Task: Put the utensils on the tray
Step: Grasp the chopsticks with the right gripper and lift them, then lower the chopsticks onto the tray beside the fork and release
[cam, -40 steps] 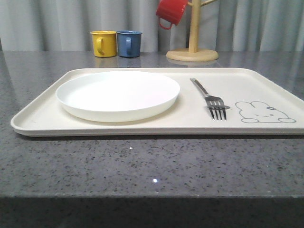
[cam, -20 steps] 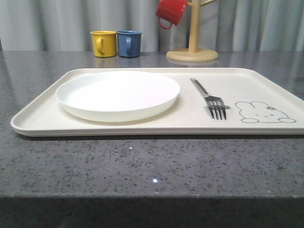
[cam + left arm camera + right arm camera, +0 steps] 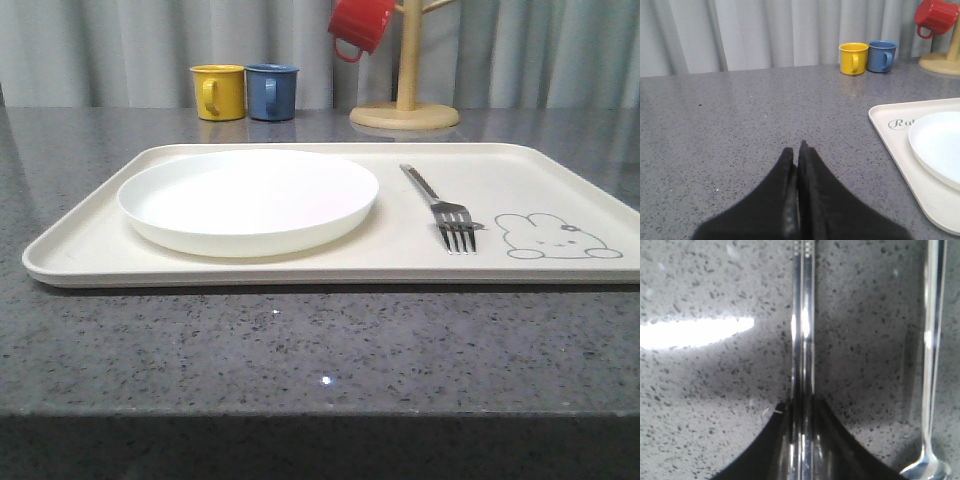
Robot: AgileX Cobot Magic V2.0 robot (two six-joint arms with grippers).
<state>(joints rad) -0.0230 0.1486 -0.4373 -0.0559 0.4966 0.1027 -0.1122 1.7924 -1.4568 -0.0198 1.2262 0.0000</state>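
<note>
I need to release the steel chopsticks from my right gripper on the cream tray (image 3: 503, 207) beside the silver fork, across the rabbit drawing.
The cream tray (image 3: 90, 235) with its rabbit drawing lies across the grey table. On it sit the round white plate (image 3: 248, 198) at the left and the silver fork (image 3: 445, 212) to its right, tines toward the front. In the right wrist view my right gripper (image 3: 803, 402) is shut on the pair of steel chopsticks (image 3: 803, 315), which run out from between its fingers low over the stone top. Beside them the steel spoon (image 3: 931, 355) lies on the table. My left gripper (image 3: 796, 150) is shut and holds nothing, over bare table left of the tray (image 3: 900, 150).
A yellow mug (image 3: 219, 91) and a blue mug (image 3: 272, 91) stand at the back behind the tray. A wooden mug tree (image 3: 406, 100) with a red mug (image 3: 360, 25) hanging from it is at the back right. Grey curtains close off the far side.
</note>
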